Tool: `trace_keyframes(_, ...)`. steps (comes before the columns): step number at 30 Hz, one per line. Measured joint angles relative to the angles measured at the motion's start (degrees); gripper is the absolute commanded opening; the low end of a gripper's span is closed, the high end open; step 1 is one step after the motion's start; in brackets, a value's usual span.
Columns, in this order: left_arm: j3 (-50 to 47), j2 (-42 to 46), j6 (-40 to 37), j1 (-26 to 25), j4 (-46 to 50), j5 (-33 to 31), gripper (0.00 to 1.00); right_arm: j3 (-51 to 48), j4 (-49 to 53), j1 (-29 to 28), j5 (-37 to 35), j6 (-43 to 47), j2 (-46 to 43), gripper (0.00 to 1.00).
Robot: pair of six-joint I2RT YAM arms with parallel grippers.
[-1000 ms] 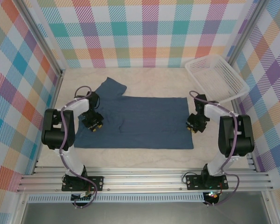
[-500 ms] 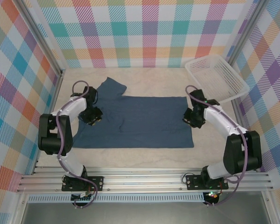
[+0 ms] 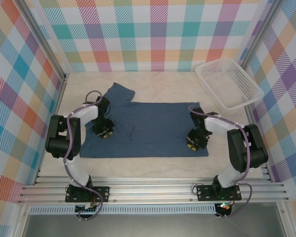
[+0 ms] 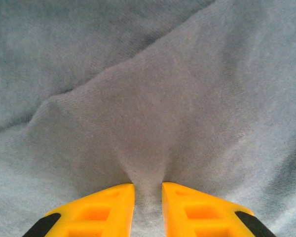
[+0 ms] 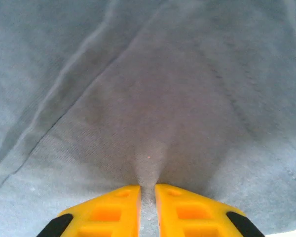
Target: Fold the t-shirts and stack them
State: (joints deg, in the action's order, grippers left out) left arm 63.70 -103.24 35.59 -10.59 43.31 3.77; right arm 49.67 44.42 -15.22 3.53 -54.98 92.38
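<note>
Next, I open my left gripper, as it pinches a fold inside the t-shirt's body, far from the sleeve, and take the sleeve's tip at the back (image 3: pixel 122 88) before folding.
A dark slate-blue t-shirt (image 3: pixel 148 126) lies spread flat across the middle of the table, one sleeve (image 3: pixel 118 93) sticking out at the back left. My left gripper (image 3: pixel 103 132) is down on the shirt's left part. In the left wrist view its yellow fingers (image 4: pixel 103 210) pinch a raised ridge of the t-shirt cloth (image 4: pixel 153 113). My right gripper (image 3: pixel 192 144) rests on the shirt near its right front corner. In the right wrist view the right gripper (image 5: pixel 147 192) is shut on a thin fold of the t-shirt fabric (image 5: pixel 153 98).
A white mesh basket (image 3: pixel 229 82) stands tilted at the back right corner. Bare pale table (image 3: pixel 153 81) runs behind the shirt and along its front edge. Checkered walls close in the left, right and back sides.
The right gripper moved from the shirt's right edge inward and toward the front. The left gripper shifted slightly right and forward on the cloth. The shirt's right edge has shifted a little.
</note>
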Motion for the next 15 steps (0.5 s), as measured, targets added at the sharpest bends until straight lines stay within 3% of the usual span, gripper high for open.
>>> trace_keyframes(7,-7.85,6.14,4.94,-6.27,-4.02,-3.08,0.24,-2.51,2.56,3.30,-0.33,-2.95,-2.25,0.17)
trace_keyframes(15,-13.86,11.56,8.59,-8.61,-5.64,-3.65,0.24,-6.40,7.41,3.26,-3.32,-5.70,-6.21,0.18)
